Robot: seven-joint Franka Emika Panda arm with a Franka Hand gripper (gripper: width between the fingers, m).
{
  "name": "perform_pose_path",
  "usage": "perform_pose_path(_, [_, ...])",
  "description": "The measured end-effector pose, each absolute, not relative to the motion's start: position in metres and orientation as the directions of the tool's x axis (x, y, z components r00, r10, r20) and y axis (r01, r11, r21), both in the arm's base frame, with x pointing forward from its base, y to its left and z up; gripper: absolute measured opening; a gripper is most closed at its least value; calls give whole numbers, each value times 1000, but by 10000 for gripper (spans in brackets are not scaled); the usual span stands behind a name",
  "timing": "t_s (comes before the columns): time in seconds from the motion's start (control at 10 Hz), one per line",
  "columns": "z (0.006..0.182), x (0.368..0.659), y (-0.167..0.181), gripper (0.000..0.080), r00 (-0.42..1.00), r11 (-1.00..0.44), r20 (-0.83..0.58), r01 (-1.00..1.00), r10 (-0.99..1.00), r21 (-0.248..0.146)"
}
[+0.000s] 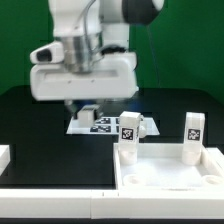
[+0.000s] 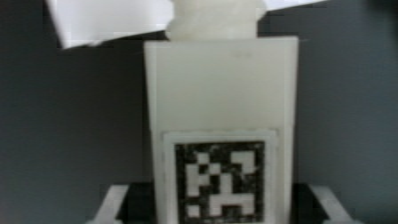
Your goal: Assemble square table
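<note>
The robot's gripper needs to set the tagged white leg, now held low over the black table, down on the bare black table (image 1: 57, 133) between the marker board and the white part.
The white square table top (image 1: 170, 178) lies at the front on the exterior view's right, rim up. Two white tagged legs (image 1: 128, 135) (image 1: 193, 135) stand upright on its far corners. My gripper (image 1: 87, 108) hangs low over the black table, just in front of the marker board (image 1: 112, 125). In the wrist view a third white leg (image 2: 217, 95) with a black-and-white tag fills the picture. It sits between the fingers of my gripper (image 2: 217, 206), which close on its sides; both fingers show beside it. Its narrow end points toward the marker board (image 2: 98, 25).
A white part (image 1: 4, 156) shows at the left edge of the exterior view. The big white arm body (image 1: 85, 60) hangs over the middle of the black table. A green wall stands behind.
</note>
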State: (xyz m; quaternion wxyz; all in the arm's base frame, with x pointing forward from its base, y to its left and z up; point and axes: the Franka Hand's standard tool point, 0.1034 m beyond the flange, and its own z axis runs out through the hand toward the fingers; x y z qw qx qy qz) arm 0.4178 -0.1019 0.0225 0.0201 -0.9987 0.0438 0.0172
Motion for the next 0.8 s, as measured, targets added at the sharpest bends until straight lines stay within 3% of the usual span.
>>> perform_pose_path(0.5, [18,420,-113,285,993,-993,-41,-108,-107,-38])
perform_pose_path(0.8, [9,419,-138,285,994,-995,-49,-97,-96,-30])
